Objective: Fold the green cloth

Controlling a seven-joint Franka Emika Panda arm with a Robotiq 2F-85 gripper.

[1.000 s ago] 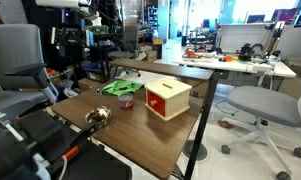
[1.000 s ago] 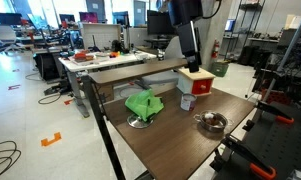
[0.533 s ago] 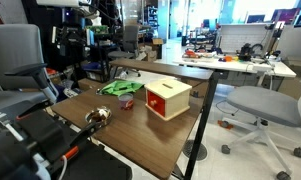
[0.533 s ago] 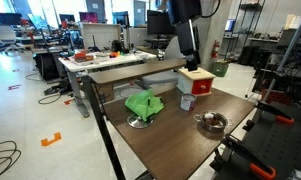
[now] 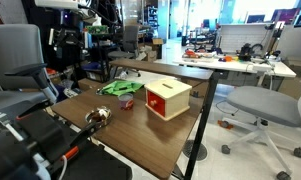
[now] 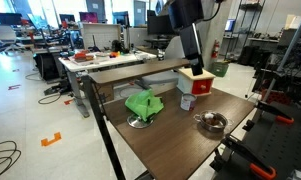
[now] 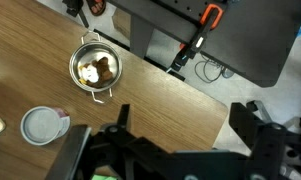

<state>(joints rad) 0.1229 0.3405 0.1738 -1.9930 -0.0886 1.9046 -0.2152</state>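
Observation:
I move my gripper to the green cloth next and close it on its end (image 5: pixel 104 88) farthest from the wooden box.
The green cloth (image 5: pixel 120 87) lies crumpled near the far edge of the wooden table (image 5: pixel 140 130); it also shows in an exterior view (image 6: pixel 143 103). Only a sliver of green shows at the bottom edge of the wrist view (image 7: pixel 100 177). My gripper (image 6: pixel 195 55) hangs high above the table, over its edge and away from the wooden box, well clear of the cloth. In the wrist view its two fingers (image 7: pixel 185 135) stand wide apart with nothing between them.
A wooden box with a red drawer (image 5: pixel 168 97) (image 6: pixel 195 80) stands on the table. A metal bowl with food pieces (image 7: pixel 94 70) (image 6: pixel 211 122) sits near a corner. A small cup (image 7: pixel 42 125) (image 6: pixel 187 102) stands by the box. Office chairs and desks surround the table.
The arm has shifted slightly sideways in an exterior view. The cloth and the other objects have not moved.

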